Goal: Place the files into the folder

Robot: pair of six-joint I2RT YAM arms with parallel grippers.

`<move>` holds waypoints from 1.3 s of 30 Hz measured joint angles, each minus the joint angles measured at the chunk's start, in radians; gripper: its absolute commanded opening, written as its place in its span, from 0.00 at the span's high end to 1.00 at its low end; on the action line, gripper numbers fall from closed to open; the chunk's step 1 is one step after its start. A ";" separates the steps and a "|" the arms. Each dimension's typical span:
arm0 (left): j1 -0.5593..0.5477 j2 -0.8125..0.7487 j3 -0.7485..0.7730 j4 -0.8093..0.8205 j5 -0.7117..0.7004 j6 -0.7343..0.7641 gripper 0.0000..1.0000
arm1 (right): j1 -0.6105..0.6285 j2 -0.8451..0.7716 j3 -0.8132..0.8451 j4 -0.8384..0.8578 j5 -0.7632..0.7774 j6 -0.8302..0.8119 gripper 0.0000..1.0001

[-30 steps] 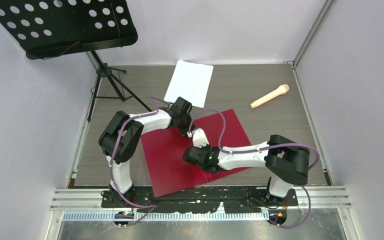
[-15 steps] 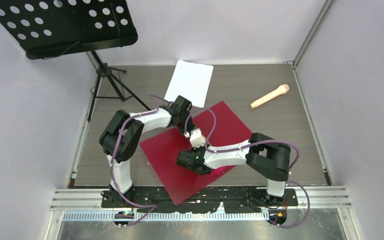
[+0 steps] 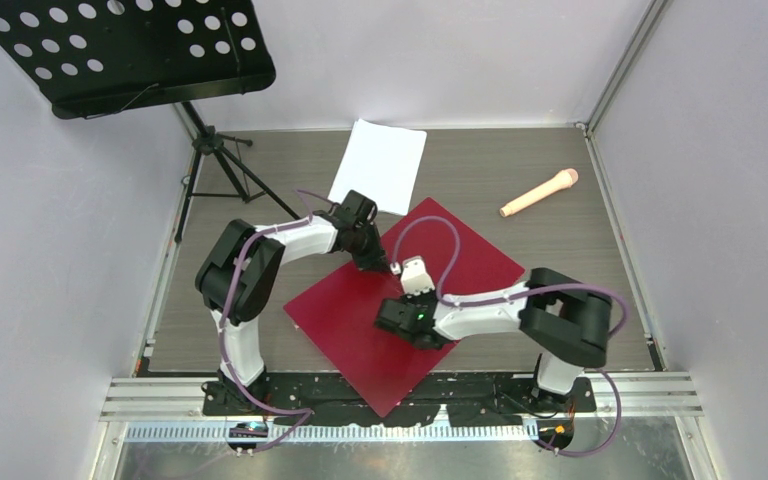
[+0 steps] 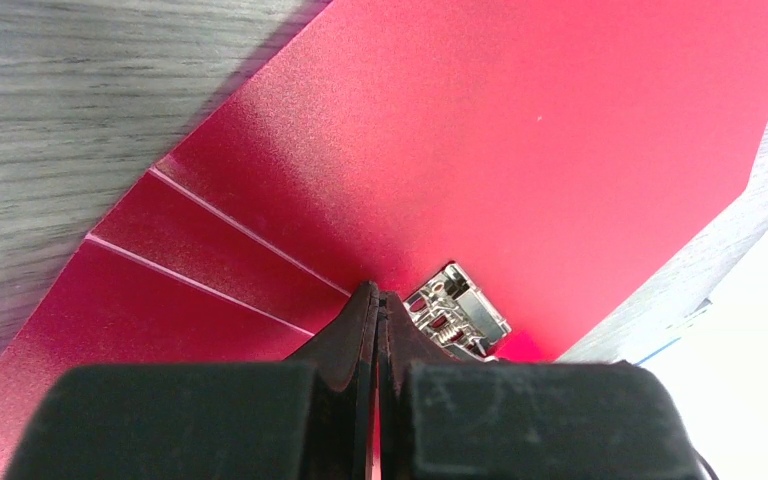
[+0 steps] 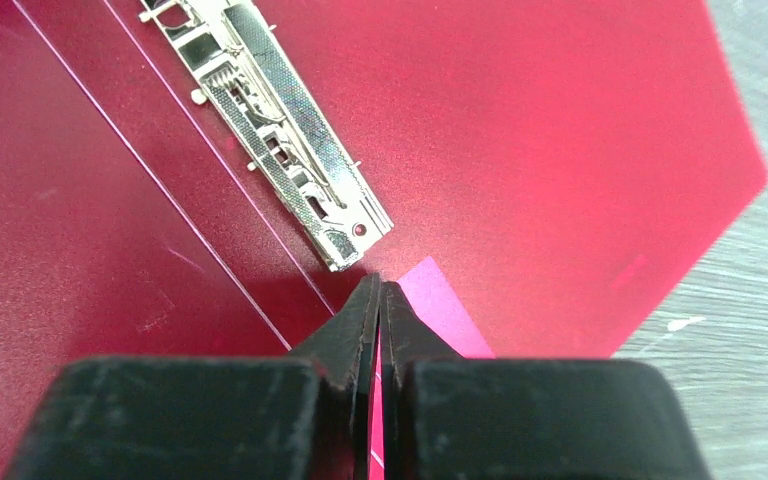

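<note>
I can see that the folder lies crooked and my left gripper is shut beside the end of the metal clip, so next I open it, take the clip's corner [image 4: 414, 302] and turn the folder.
The dark-red folder [image 3: 360, 335] lies open and flat on the table, turned diamond-wise, its metal spine clip [image 5: 270, 120] and pink patch [image 5: 445, 315] showing. The files [image 3: 380, 165], white sheets, lie on the table beyond its far corner, apart from both grippers. My left gripper [image 3: 388, 267] is shut, its tips [image 4: 377, 298] down on the red surface beside the clip's end [image 4: 457, 310]. Facing it from the near side, my right gripper [image 3: 406, 290] is shut too, its tips [image 5: 378, 285] on the folder between the clip's other end and the pink patch. Neither holds anything.
A beige microphone [image 3: 540, 192] lies at the back right of the table. A black perforated music stand [image 3: 120, 50] on a tripod [image 3: 215, 150] stands at the back left. White walls close in both sides.
The folder has turned counter-clockwise under both grippers, its near corner swinging toward the arm bases. The right arm shifted left, then back right; its jaws closed the last bit.
</note>
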 measured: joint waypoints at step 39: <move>-0.151 0.008 0.078 -0.076 -0.215 -0.114 0.79 | -0.237 -0.369 -0.257 0.277 -0.584 -0.010 0.80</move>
